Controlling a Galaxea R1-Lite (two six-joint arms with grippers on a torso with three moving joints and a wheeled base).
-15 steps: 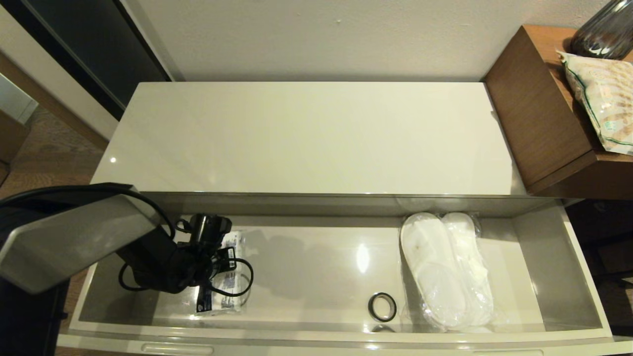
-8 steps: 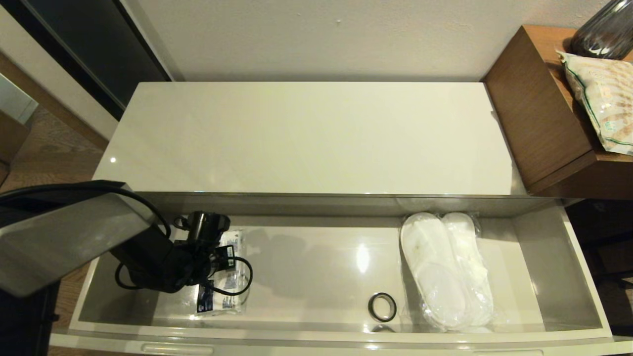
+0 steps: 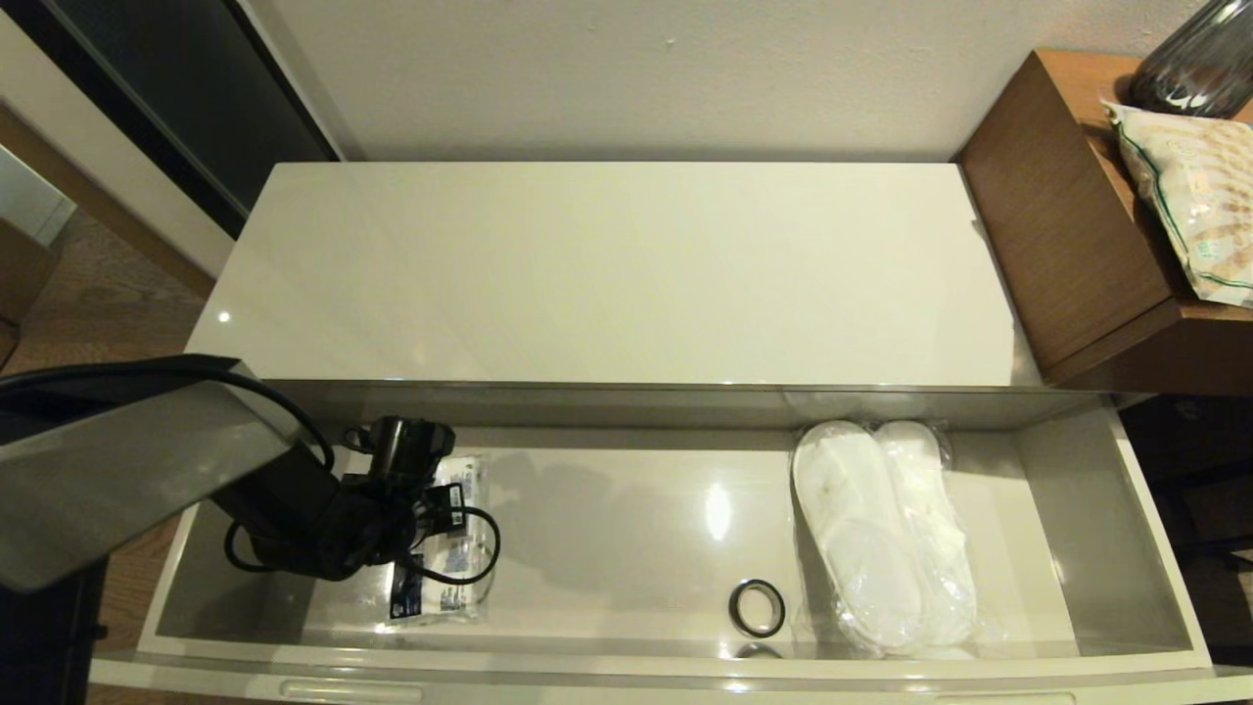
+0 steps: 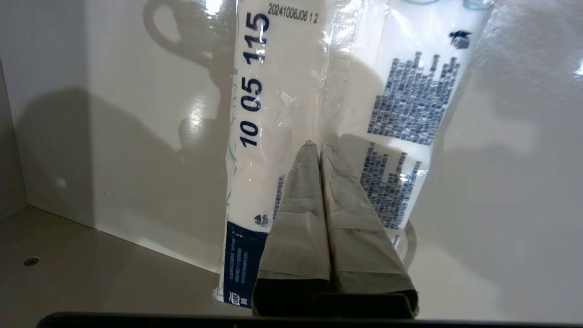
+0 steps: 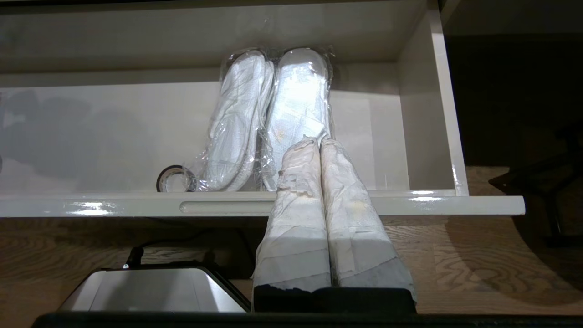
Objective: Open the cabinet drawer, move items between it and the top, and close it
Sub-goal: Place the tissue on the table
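My left gripper's fingers are shut over the middle seam of the white pack. Next, I open them wide and grip the pack by its long edges (image 4: 230, 150).
The cabinet drawer (image 3: 626, 558) stands pulled out, its front rim (image 5: 136, 205) with a handle slot. At its left end lies the small white pack (image 3: 460, 573) with blue print (image 4: 282, 91). My left arm (image 3: 323, 524) reaches down into the drawer over it. The left gripper (image 4: 316, 145) is shut, its tips pressed together right over the pack's middle seam; nothing shows between them. The wrapped white slippers (image 3: 881, 529) lie at the right end (image 5: 273, 114). My right gripper (image 5: 314, 140) hangs shut in front of the drawer, holding nothing. The cream top (image 3: 607, 274) is bare.
A small black ring (image 3: 757, 607) lies beside the slippers near the front wall. To the right stands a brown wooden box (image 3: 1067, 225) carrying a beige snack bag (image 3: 1189, 196) and a dark vase (image 3: 1194, 59). Wooden floor lies in front of the drawer.
My left arm has shifted slightly to the left and higher inside the drawer. The pack, slippers and ring have not moved.
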